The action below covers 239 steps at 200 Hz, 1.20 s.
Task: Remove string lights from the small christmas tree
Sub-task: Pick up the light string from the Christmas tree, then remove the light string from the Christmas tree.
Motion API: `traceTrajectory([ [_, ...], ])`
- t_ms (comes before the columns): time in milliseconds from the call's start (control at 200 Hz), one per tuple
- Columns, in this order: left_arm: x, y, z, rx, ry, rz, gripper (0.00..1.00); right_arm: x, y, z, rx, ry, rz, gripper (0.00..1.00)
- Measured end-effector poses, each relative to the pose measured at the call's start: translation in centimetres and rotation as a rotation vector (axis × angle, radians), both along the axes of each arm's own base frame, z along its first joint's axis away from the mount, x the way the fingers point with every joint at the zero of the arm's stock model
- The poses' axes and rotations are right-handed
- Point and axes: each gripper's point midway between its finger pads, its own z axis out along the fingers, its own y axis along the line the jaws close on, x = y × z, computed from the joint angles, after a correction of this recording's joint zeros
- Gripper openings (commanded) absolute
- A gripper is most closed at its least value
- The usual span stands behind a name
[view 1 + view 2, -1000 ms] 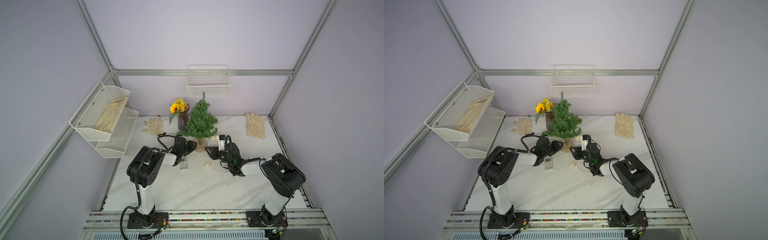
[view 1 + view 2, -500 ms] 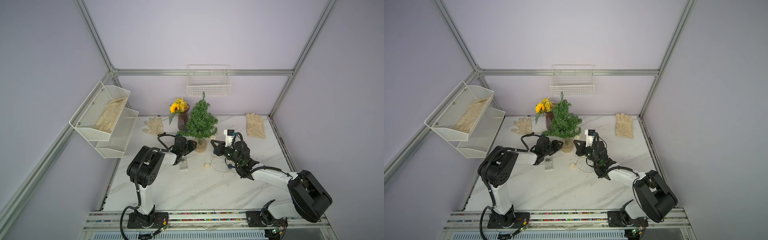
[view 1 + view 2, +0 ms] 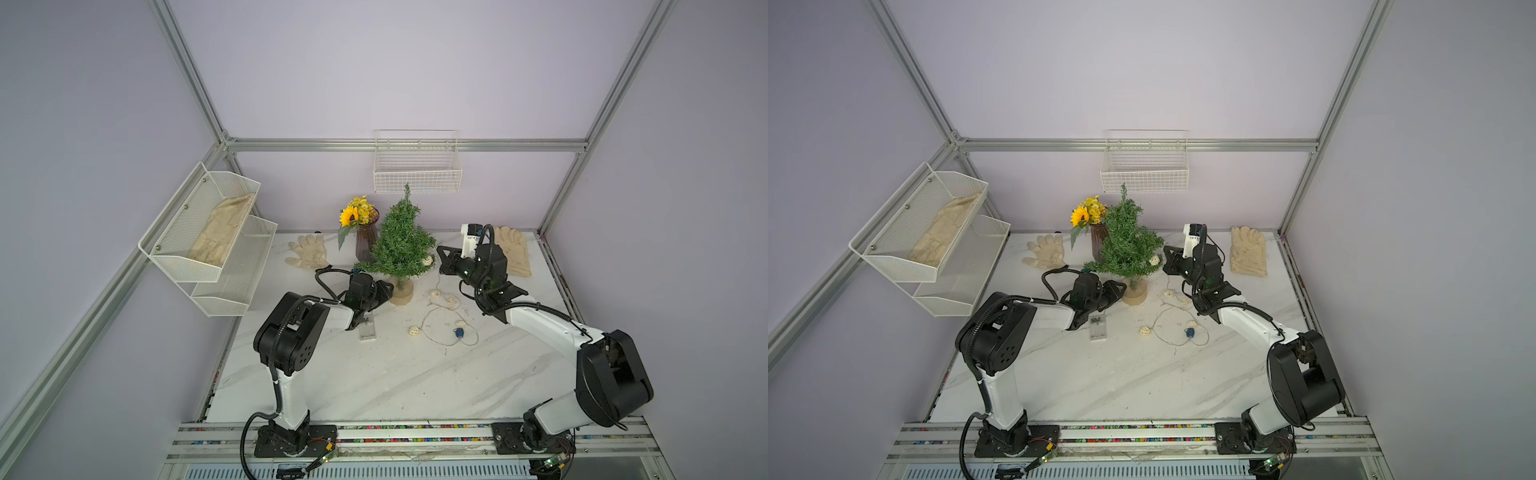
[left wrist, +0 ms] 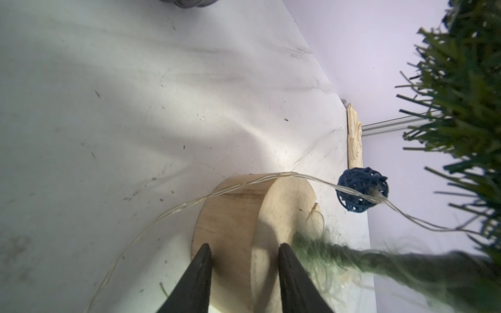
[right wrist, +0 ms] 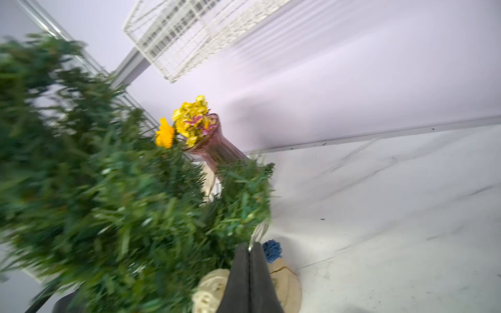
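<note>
My right gripper has the pale wire. I need to set it down with that gripper on the table (image 3: 434, 294) next to the tree's round tan base.
The small christmas tree (image 3: 401, 245) (image 3: 1127, 249) stands at the back middle of the table. My left gripper (image 3: 384, 291) (image 4: 245, 249) is shut on its round tan base (image 4: 233, 216), one finger on each side. The string lights (image 3: 440, 324) lie looped on the table to the right, with a blue ball (image 3: 1190, 332) and the clear battery box (image 3: 367, 330) near my left arm. A cream ball (image 3: 427, 261) hangs at the tree's right edge. My right gripper (image 3: 442, 259) (image 5: 249, 248) is beside it, shut on the pale wire. Another blue ball (image 4: 362, 189) hangs under the branches.
A dark vase of yellow flowers (image 3: 365, 241) stands just left of the tree. Cream gloves lie at the back left (image 3: 307, 251) and back right (image 3: 513, 249). A wire basket (image 3: 417, 166) hangs on the back wall; mesh shelves (image 3: 208, 232) hang on the left.
My right gripper has shut on the wire and risen beside the tree's right edge, its arm swinging out to the right. The left arm has stayed at the base.
</note>
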Motion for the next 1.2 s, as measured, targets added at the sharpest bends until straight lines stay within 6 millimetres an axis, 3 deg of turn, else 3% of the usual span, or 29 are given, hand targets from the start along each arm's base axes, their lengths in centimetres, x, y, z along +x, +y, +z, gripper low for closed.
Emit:
traceTrajectory([
  [205, 0.0, 0.0, 0.0, 0.001, 0.000, 0.001, 0.38, 2.6, -3.0, -1.7, -0.006, 0.062, -0.054, 0.00],
  [445, 0.0, 0.1, 0.0, 0.001, -0.001, 0.003, 0.38, 4.3, -5.6, 1.8, 0.029, 0.005, -0.093, 0.00],
  [575, 0.0, 0.0, 0.0, 0.001, -0.001, 0.002, 0.38, 5.0, -7.4, 2.4, 0.045, 0.004, -0.134, 0.00],
  [805, 0.0, 0.1, 0.0, 0.002, 0.002, 0.003, 0.38, 6.0, -14.1, 1.1, 0.081, 0.077, -0.297, 0.00],
  [1015, 0.0, 0.1, -0.1, 0.003, 0.005, 0.003, 0.38, 5.7, -19.1, 0.7, 0.100, 0.121, -0.452, 0.00],
  [1195, 0.0, 0.1, -0.1, 0.004, 0.006, 0.003, 0.38, 3.6, -21.0, 3.6, 0.111, 0.072, -0.560, 0.00],
])
